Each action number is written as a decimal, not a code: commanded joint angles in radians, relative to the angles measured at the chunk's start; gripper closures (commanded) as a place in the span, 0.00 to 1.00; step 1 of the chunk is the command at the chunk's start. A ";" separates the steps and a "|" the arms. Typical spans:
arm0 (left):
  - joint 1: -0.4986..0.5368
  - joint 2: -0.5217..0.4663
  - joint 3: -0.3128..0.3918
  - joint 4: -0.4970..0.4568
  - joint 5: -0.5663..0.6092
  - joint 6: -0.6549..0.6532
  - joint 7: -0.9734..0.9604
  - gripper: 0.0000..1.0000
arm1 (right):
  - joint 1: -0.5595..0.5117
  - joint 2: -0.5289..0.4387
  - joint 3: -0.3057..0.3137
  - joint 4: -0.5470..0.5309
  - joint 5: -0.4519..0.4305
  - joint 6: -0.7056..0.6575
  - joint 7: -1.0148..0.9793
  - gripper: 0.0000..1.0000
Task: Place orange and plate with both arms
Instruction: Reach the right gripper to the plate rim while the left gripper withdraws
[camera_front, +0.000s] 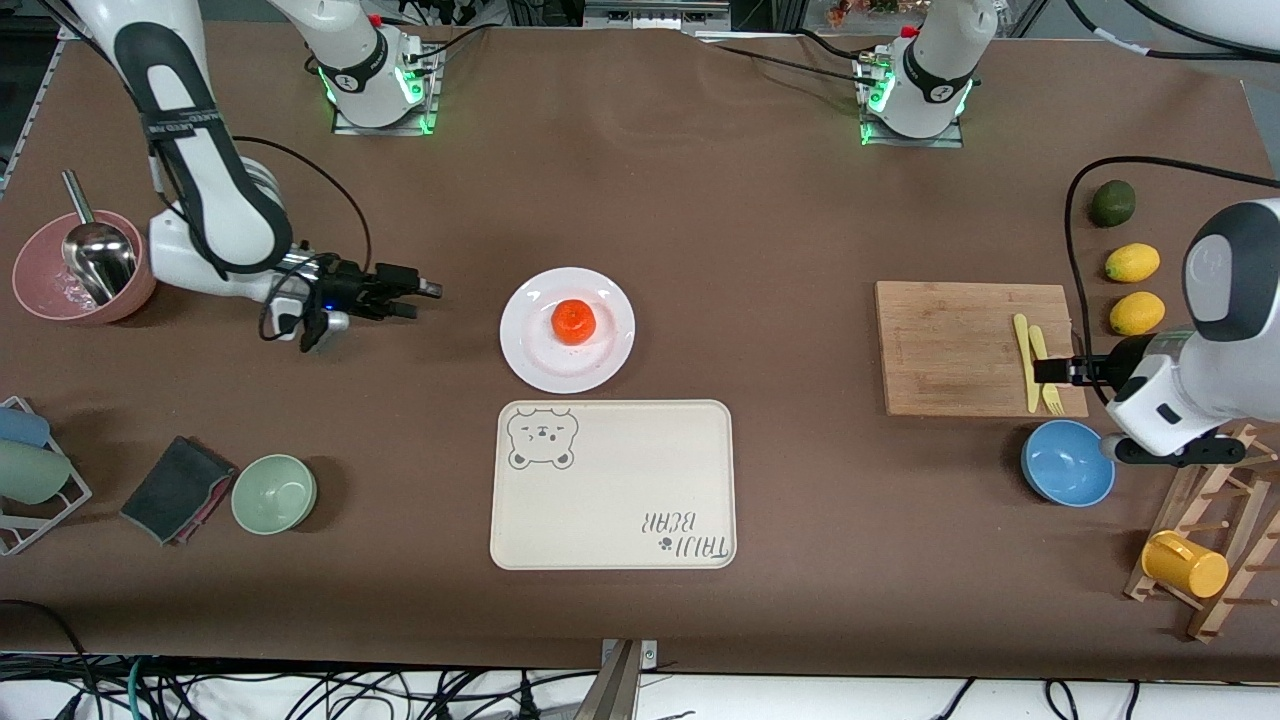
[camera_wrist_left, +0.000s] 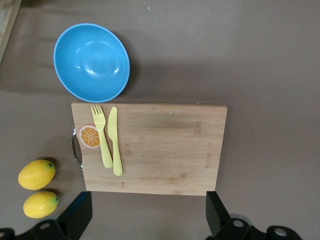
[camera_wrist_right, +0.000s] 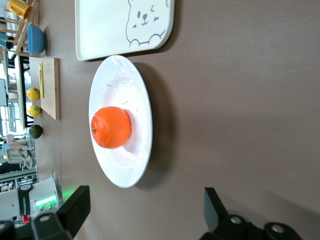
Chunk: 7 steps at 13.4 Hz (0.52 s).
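Observation:
Next, I close my right gripper on the white plate's rim (camera_front: 505, 316) (camera_wrist_right: 150, 148), on the side that faces the pink bowl, while the orange is still on the plate.
The orange (camera_front: 574, 322) sits in the middle of the white plate (camera_front: 610, 345) at the table's centre, and both show in the right wrist view as orange (camera_wrist_right: 111, 127) and plate (camera_wrist_right: 125, 85). My right gripper (camera_front: 420, 298) hovers low beside the plate toward the right arm's end, apart from it, open and empty (camera_wrist_right: 145, 207). My left gripper (camera_front: 1045, 371) hangs over the wooden cutting board's end by the yellow cutlery, open with nothing between its fingers (camera_wrist_left: 148, 212).
A beige bear-print tray (camera_front: 612, 485) lies just nearer the camera than the plate. The cutting board (camera_front: 950, 345) carries a yellow fork and knife (camera_front: 1030, 365). Around it are a blue bowl (camera_front: 1067, 462), lemons (camera_front: 1132, 262) and a mug rack (camera_front: 1200, 550). A green bowl (camera_front: 274, 493) and pink bowl (camera_front: 40, 290) stand at the right arm's end.

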<state>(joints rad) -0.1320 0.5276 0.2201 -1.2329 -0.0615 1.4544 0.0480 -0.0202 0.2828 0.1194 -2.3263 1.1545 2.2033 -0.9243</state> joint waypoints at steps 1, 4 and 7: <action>0.021 -0.031 -0.015 -0.016 0.016 -0.026 0.024 0.00 | -0.001 0.002 0.092 -0.050 0.141 0.111 -0.086 0.00; 0.019 -0.031 -0.008 0.026 0.016 -0.029 0.023 0.00 | 0.000 0.027 0.153 -0.053 0.218 0.190 -0.097 0.00; 0.052 -0.061 -0.031 0.007 0.008 -0.017 0.020 0.00 | 0.003 0.059 0.189 -0.050 0.316 0.228 -0.164 0.00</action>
<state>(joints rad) -0.1152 0.5037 0.2172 -1.2186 -0.0616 1.4407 0.0487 -0.0138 0.3209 0.2926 -2.3732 1.4023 2.4082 -1.0167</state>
